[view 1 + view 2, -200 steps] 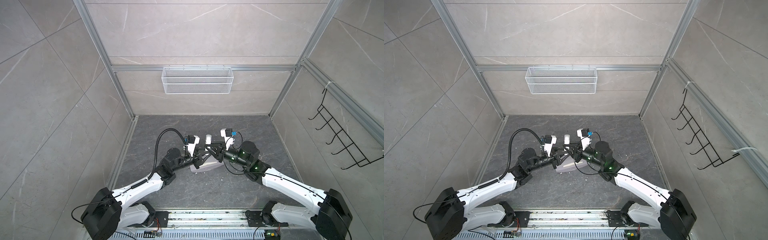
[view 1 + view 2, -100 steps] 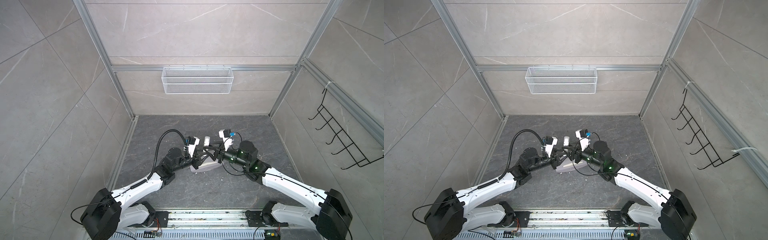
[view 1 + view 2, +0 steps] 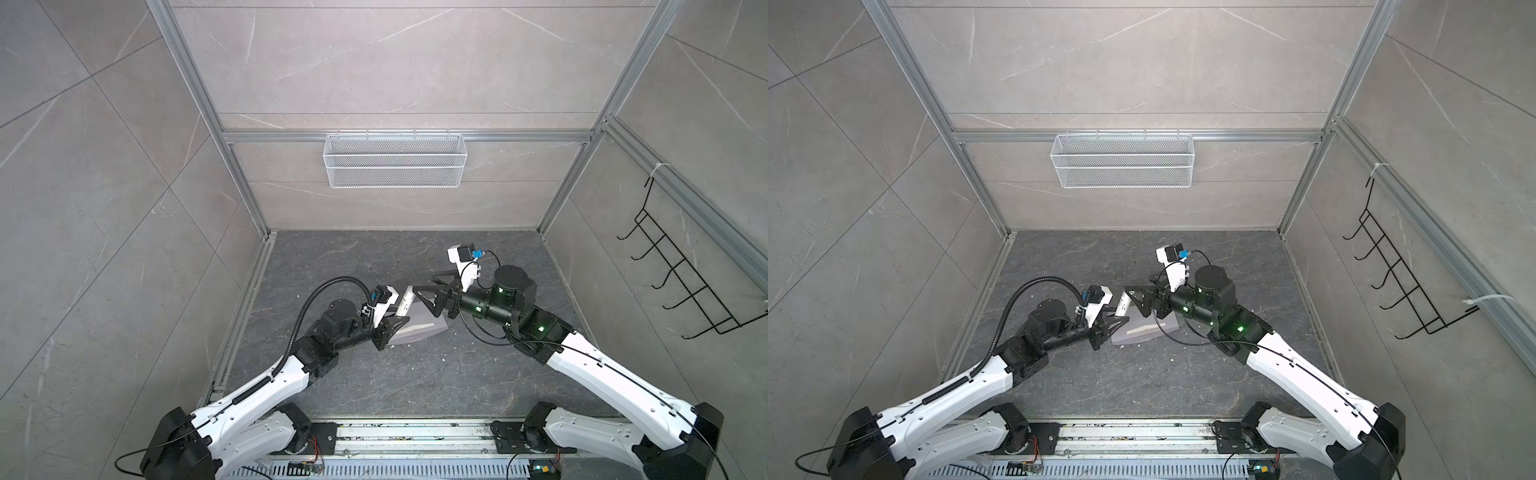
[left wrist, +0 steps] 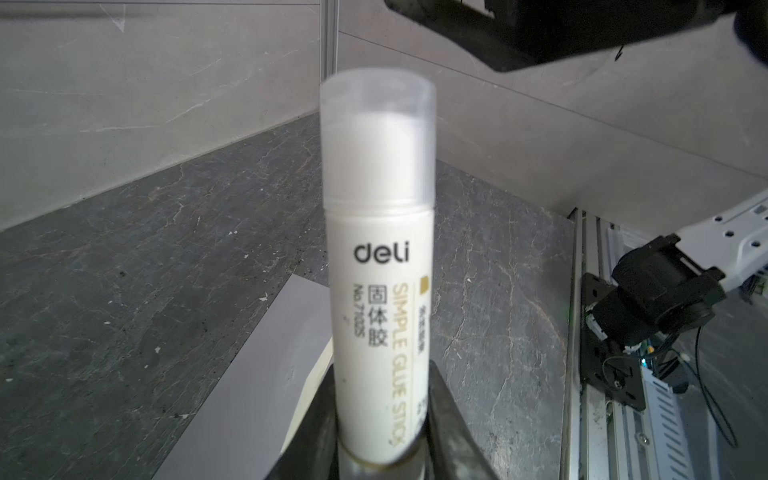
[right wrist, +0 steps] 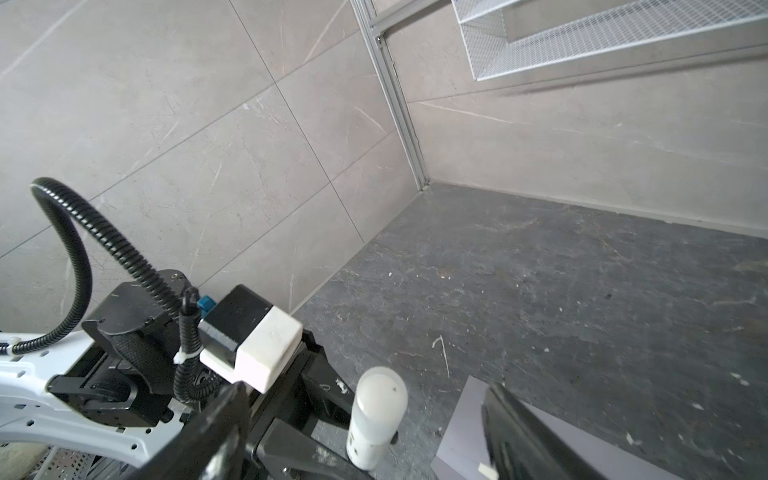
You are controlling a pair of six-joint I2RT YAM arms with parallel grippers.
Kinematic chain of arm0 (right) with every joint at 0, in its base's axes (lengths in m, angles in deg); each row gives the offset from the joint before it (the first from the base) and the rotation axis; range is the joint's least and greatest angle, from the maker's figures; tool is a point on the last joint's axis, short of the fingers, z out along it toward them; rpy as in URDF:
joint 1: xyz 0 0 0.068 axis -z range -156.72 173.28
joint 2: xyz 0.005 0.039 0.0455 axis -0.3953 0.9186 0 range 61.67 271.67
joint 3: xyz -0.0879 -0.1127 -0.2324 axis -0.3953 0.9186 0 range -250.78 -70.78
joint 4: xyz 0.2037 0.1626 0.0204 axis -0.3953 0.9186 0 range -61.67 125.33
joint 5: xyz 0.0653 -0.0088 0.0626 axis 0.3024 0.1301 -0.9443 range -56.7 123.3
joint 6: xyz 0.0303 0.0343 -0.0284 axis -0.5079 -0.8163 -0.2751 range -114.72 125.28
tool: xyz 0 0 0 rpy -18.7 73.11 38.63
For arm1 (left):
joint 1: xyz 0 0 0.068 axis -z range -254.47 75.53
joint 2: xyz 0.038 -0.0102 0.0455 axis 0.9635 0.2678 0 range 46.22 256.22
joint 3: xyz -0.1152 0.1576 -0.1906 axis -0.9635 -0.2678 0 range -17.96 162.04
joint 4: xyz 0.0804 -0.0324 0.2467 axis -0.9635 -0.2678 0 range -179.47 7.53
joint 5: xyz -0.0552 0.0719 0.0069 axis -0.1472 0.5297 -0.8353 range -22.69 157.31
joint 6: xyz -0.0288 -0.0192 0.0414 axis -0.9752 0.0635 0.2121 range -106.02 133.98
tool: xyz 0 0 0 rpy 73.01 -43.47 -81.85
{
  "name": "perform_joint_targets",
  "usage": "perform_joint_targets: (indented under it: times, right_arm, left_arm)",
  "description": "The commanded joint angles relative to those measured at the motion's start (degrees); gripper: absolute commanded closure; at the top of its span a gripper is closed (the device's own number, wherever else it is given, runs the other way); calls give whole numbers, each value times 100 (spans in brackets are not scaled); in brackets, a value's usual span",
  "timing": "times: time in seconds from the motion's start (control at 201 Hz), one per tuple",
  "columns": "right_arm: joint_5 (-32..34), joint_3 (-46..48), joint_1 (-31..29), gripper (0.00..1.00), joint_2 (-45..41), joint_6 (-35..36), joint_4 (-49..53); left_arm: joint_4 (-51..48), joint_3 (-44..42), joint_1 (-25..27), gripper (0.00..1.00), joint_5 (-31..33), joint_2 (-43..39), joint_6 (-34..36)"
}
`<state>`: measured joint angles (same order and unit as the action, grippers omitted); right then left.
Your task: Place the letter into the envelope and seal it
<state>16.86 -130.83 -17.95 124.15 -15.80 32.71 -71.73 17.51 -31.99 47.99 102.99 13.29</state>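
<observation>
My right gripper needs to tilt down in line with the glue stick, as it points across the glue stick's cap now, and then close on the cap's end (image 5: 382, 388).
The pale lavender-grey envelope (image 3: 432, 332) (image 3: 1142, 338) lies flat on the dark floor under both grippers, with a thin cream strip across it. It also shows in the wrist views (image 4: 257, 374) (image 5: 465, 432). The letter is hidden. My left gripper (image 3: 390, 328) (image 3: 1113, 322) (image 4: 380, 415) is shut on the lower body of a white glue stick (image 4: 378, 291) (image 3: 405, 305) (image 5: 376, 419), which carries its translucent cap and points toward the right arm. My right gripper (image 3: 424, 282) (image 5: 365, 386) stands open just beyond the cap, a finger on either side and touching nothing.
A white wire basket (image 3: 395, 166) hangs on the back wall and a black hook rack (image 3: 681, 286) on the right wall. The arm bases sit on a metal rail (image 3: 395, 436) at the front edge. Small white specks dot the floor.
My right gripper has opened, let go of the glue stick's body below the cap and drawn back a little. The left gripper has kept its hold, moved a little toward the front and tilted the stick.
</observation>
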Motion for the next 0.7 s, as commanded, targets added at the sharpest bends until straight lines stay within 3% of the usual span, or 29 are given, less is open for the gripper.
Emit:
perform_joint_targets:
  times: [0.0,0.1,0.249,0.697]
  right_arm:
    - [-3,-554,-21,12,230,135,1391]
    - [-344,-931,-23,13,492,218,2038]
    - [-735,-974,-16,20,627,149,2116]
    - [-735,-936,-81,39,961,57,2143]
  left_arm:
    - [-248,223,-19,100,-13,-193,676]
    - [-414,239,-16,100,-71,-228,901]
    - [-588,288,-20,100,-51,-223,1043]
    - [-589,356,-13,100,-261,-115,1027]
